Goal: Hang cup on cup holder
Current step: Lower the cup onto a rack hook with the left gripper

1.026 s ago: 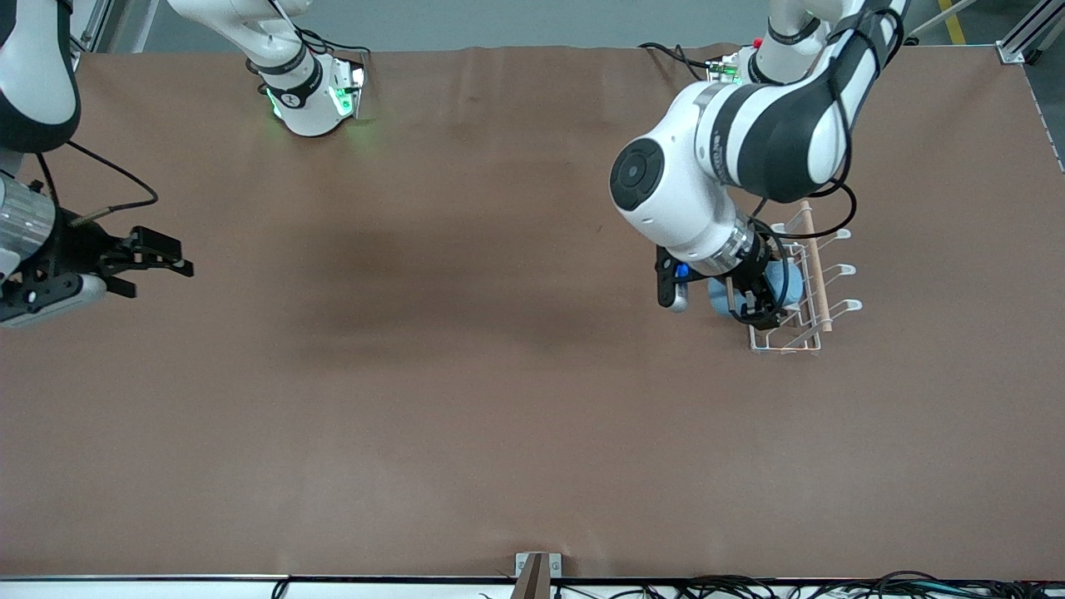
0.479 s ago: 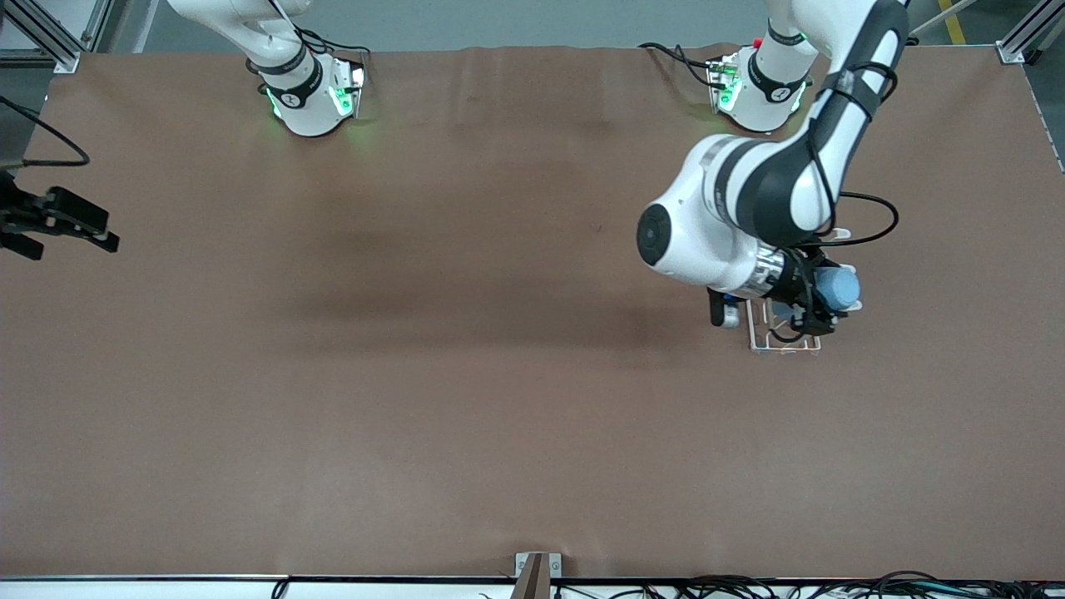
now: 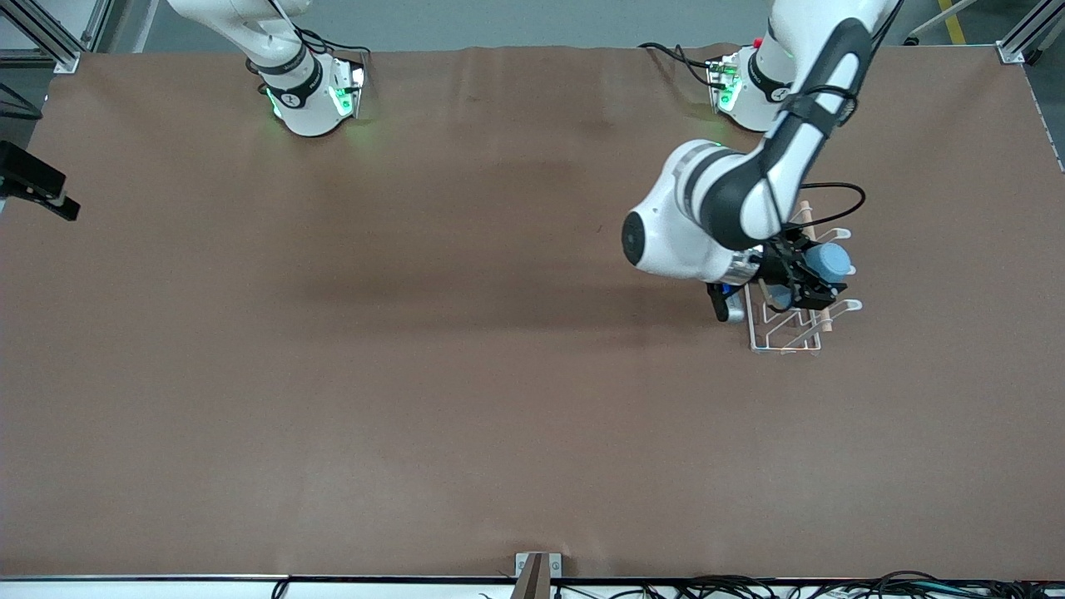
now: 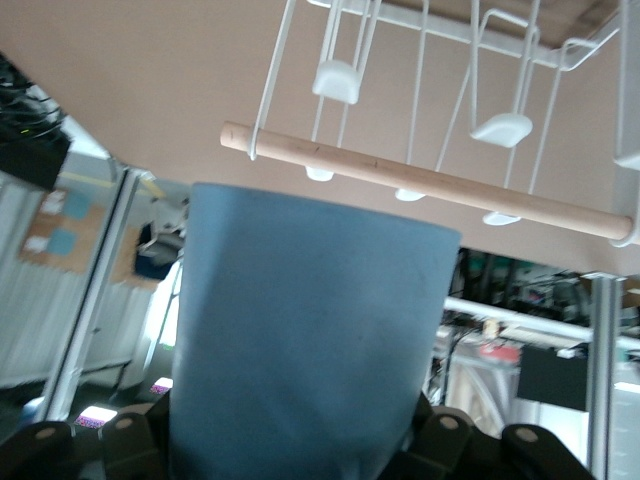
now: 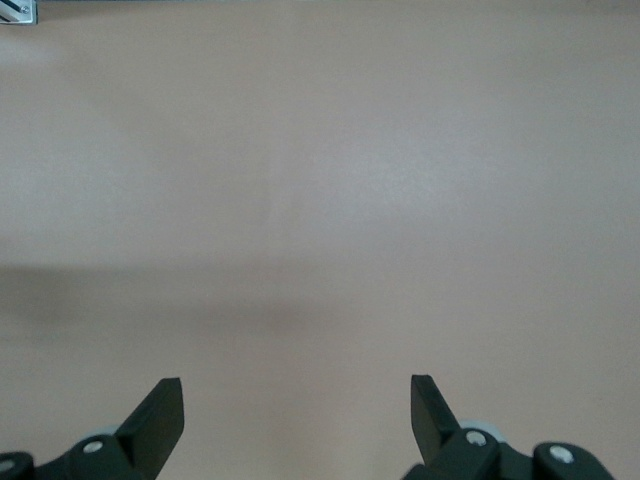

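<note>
I should release the light blue cup from my left gripper on the cup holder's end peg (image 3: 781,316) (image 4: 343,66) nearest the table edge with cables.
My left gripper (image 3: 803,279) is shut on the light blue cup (image 3: 830,263) and holds it tilted over the white wire cup holder (image 3: 785,343), beside the wooden dowel and above the prongs on the side toward the right arm's end of the table. In the left wrist view the cup (image 4: 310,340) fills the space between my left gripper's (image 4: 300,445) fingers, with the cup holder's dowel (image 4: 430,182) and looped prongs just past it. My right gripper (image 3: 37,187) is open and empty over the edge of the table at the right arm's end; the right wrist view (image 5: 297,410) shows only bare table.
The brown table cover (image 3: 466,374) spreads across the whole table. Both arm bases (image 3: 312,96) stand along the edge farthest from the front camera. Cables lie along the nearest edge (image 3: 749,586).
My left gripper has carried the cup toward the cup holder's dowel and the left arm's end. My right gripper has drawn back toward the table's edge, almost out of the front view.
</note>
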Controlling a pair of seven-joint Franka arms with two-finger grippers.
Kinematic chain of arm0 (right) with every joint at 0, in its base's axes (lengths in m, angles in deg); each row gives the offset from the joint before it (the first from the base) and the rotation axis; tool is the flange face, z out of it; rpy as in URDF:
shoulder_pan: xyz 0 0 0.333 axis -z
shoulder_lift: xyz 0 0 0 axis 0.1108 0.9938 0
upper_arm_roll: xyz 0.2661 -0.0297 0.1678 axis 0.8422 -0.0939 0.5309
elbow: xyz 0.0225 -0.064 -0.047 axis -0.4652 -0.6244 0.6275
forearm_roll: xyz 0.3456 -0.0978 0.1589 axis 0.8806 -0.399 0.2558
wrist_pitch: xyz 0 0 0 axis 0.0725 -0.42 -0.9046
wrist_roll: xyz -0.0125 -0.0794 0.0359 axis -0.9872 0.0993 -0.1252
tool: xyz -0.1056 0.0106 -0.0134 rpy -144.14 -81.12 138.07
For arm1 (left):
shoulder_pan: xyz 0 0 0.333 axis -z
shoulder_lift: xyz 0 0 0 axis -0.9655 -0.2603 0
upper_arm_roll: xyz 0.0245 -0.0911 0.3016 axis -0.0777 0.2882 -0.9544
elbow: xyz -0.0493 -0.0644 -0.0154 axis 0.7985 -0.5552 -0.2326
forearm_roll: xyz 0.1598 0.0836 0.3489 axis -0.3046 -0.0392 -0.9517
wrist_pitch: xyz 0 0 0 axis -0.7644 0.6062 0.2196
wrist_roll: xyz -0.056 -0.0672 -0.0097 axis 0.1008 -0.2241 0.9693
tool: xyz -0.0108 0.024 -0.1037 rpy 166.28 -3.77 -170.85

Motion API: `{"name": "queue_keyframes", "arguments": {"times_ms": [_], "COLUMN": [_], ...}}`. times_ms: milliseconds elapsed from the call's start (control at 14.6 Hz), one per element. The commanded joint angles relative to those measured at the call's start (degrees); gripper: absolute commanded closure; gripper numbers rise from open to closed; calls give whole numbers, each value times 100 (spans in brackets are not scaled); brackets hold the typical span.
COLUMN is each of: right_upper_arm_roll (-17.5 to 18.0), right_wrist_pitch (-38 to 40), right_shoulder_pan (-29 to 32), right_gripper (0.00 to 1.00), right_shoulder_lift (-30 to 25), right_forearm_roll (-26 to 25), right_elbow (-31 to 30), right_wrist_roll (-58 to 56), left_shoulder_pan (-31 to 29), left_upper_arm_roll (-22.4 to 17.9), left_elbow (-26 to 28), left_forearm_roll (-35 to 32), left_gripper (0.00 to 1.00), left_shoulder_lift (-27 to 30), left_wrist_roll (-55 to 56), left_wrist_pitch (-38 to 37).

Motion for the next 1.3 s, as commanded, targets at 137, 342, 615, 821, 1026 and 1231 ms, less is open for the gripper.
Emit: {"name": "queue_keyframes", "arguments": {"times_ms": [137, 342, 615, 821, 1026, 1231], "right_upper_arm_roll": [28, 27, 19, 19, 36, 80], "right_wrist_pitch": [-593, -1009, -1000, -1009, -957, -518], "right_shoulder_pan": [69, 70, 280, 526, 501, 369], "right_gripper": [0, 0, 0, 0, 0, 0], "right_shoulder_lift": [-815, -1213, -977, -818, -800, -712], "right_forearm_roll": [-291, -308, -326, -221, -229, -247], "right_elbow": [-1255, -1884, -1515, -1470, -1339, -1075], "right_wrist_roll": [92, 118, 119, 101, 110, 66], "left_shoulder_pan": [-61, -114, -123, -123, -123, -123], "left_upper_arm_roll": [17, 17, 17, 17, 17, 17], "left_elbow": [66, 40, 13, 13, 13, -4], "left_forearm_roll": [-545, -713, -854, -854, -854, -862], "left_gripper": [51, 51, 51, 50, 49, 47], "left_shoulder_lift": [-173, -401, -587, -718, -850, -929], "left_wrist_roll": [53, 62, 184, 325, 405, 440], "left_wrist_pitch": [-59, -51, -33, -24, 2, 116]}}
